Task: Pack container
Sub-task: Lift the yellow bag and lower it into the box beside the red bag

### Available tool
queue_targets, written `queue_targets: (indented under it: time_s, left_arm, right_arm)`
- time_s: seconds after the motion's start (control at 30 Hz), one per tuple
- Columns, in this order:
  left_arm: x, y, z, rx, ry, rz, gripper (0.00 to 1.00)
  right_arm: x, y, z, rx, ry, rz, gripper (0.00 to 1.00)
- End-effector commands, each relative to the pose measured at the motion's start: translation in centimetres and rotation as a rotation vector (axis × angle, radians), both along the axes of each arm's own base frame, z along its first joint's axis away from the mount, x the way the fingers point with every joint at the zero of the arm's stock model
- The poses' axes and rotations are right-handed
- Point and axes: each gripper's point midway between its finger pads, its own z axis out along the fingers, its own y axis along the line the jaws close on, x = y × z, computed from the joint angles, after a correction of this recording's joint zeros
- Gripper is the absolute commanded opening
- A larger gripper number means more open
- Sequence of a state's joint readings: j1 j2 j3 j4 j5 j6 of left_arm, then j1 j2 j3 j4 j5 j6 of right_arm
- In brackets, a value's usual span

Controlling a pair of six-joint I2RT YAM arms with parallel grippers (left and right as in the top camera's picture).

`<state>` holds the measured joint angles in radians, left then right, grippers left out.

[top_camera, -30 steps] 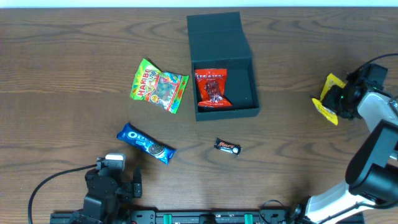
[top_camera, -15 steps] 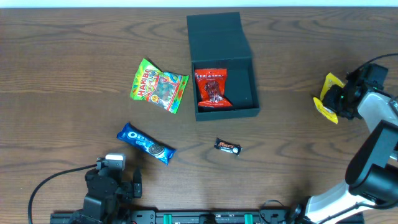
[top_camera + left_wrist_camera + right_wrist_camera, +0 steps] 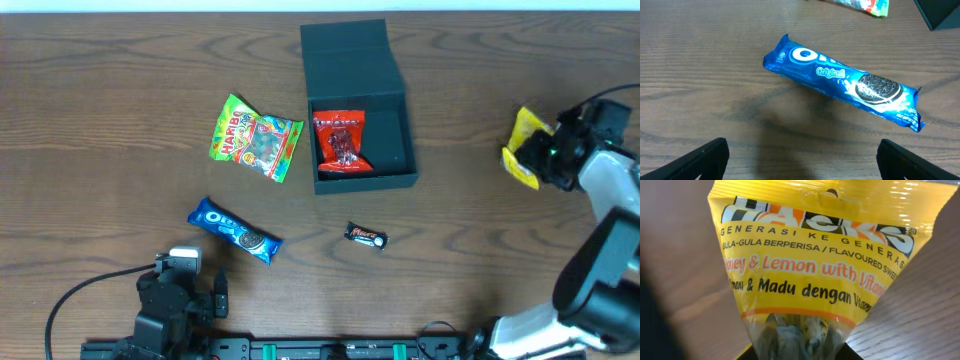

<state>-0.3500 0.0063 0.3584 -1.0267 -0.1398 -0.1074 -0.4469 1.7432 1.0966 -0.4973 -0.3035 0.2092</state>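
The robot's right gripper will release the yellow Hacks candy bag in the container's empty space (image 3: pixel 380 142) beside the red snack packet. The bag is now held off the table.
The dark teal container (image 3: pixel 390 150) stands open at the table's back centre, lid flap laid back, with a red snack packet (image 3: pixel 340 142) inside. My right gripper (image 3: pixel 548 153) is at the far right, shut on a yellow Hacks candy bag (image 3: pixel 523 146) that fills the right wrist view (image 3: pixel 810 270) and is held off the table. My left gripper (image 3: pixel 185 290) is open and empty at the front left, just short of the blue Oreo pack (image 3: pixel 235 231), which lies ahead of the fingers in the left wrist view (image 3: pixel 840 82).
A green Haribo bag (image 3: pixel 254 138) lies left of the container. A small Mars bar (image 3: pixel 366 237) lies in front of it. The right arm's base and links (image 3: pixel 590 290) stand at the front right corner.
My right gripper has lifted and shifted the yellow bag slightly toward the back. The left arm and the other packets have not moved.
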Motion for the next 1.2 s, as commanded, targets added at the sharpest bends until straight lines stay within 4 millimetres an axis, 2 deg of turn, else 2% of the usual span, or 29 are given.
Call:
queue_targets:
  time_s: [0.0, 0.1, 0.17, 0.23, 0.3, 0.4, 0.47, 0.7, 0.77, 0.87, 1.07, 1.17]
  left_arm:
    - [-0.9, 0.7, -1.2, 0.038, 0.055, 0.013, 0.95]
    - [-0.9, 0.7, -1.2, 0.038, 0.055, 0.013, 0.96]
    - [-0.9, 0.7, -1.2, 0.038, 0.055, 0.013, 0.95]
    - [-0.9, 0.7, -1.2, 0.038, 0.055, 0.013, 0.95]
    - [-0.9, 0.7, -1.2, 0.038, 0.055, 0.013, 0.95]
    - [-0.9, 0.7, -1.2, 0.038, 0.055, 0.013, 0.95]
    - [-0.9, 0.7, -1.2, 0.038, 0.055, 0.014, 0.95]
    - [-0.9, 0.7, -1.2, 0.038, 0.055, 0.013, 0.95]
    - [-0.9, 0.7, -1.2, 0.038, 0.055, 0.013, 0.95]
    - [-0.9, 0.7, -1.2, 0.038, 0.055, 0.013, 0.95]
    - [-0.9, 0.7, -1.2, 0.038, 0.055, 0.014, 0.95]
    - [-0.9, 0.7, -1.2, 0.038, 0.055, 0.013, 0.96]
  right_arm:
    - [1.4, 1.6, 6.7, 0.023, -0.186, 0.037, 0.10]
    - [1.5, 3.6, 11.3, 0.012, -0.297, 0.077, 0.08]
    - [1.2, 5.8, 13.9, 0.014, -0.361, 0.134, 0.08]
    - [0.6, 9.3, 16.7, 0.034, -0.421, 0.207, 0.07]
    - [0.0, 12.6, 18.4, 0.043, -0.460, 0.282, 0.06]
    - [-0.9, 18.1, 19.6, 0.064, -0.490, 0.426, 0.05]
    - [-1.2, 21.2, 19.0, 0.048, -0.471, 0.496, 0.02]
    - [-0.3, 27.6, 14.8, -0.030, -0.393, 0.582, 0.01]
    - [0.2, 28.0, 13.4, -0.058, -0.355, 0.545, 0.01]
    - [0.9, 27.6, 10.9, -0.134, -0.292, 0.482, 0.02]
    - [2.1, 27.1, 7.2, -0.195, -0.213, 0.460, 0.01]
    - [3.0, 27.1, 6.0, -0.213, -0.210, 0.456, 0.01]
